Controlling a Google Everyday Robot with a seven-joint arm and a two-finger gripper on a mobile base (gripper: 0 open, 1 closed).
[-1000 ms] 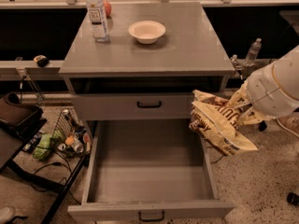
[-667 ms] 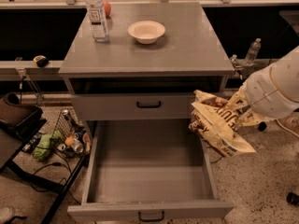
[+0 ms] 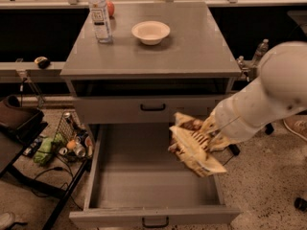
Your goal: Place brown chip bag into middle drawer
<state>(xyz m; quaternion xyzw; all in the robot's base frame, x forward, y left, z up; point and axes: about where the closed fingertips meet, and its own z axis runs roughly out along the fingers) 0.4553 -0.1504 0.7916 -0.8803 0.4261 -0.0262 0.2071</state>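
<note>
The brown chip bag will leave my gripper near the centre of the open middle drawer's grey bottom (image 3: 150, 166).
The brown chip bag (image 3: 193, 146), crinkly brown and tan, hangs in the air over the right side of the open middle drawer (image 3: 139, 178). The drawer is pulled fully out, with a plain grey inside and a black handle at the front. My gripper (image 3: 211, 128) is at the end of the white arm reaching in from the right. It is shut on the bag's right end and is in plain view. The bag's lower corner reaches over the drawer's right wall.
The closed grey drawer front (image 3: 120, 110) sits above the open drawer. On the cabinet top stand a white bowl (image 3: 150, 31), a water bottle (image 3: 100, 16) and a red object (image 3: 111, 7). A wire basket of cans (image 3: 72, 139) stands on the floor at left.
The arm has carried the bag to the left and slightly down, from beside the cabinet's right edge to over the open drawer's right side.
</note>
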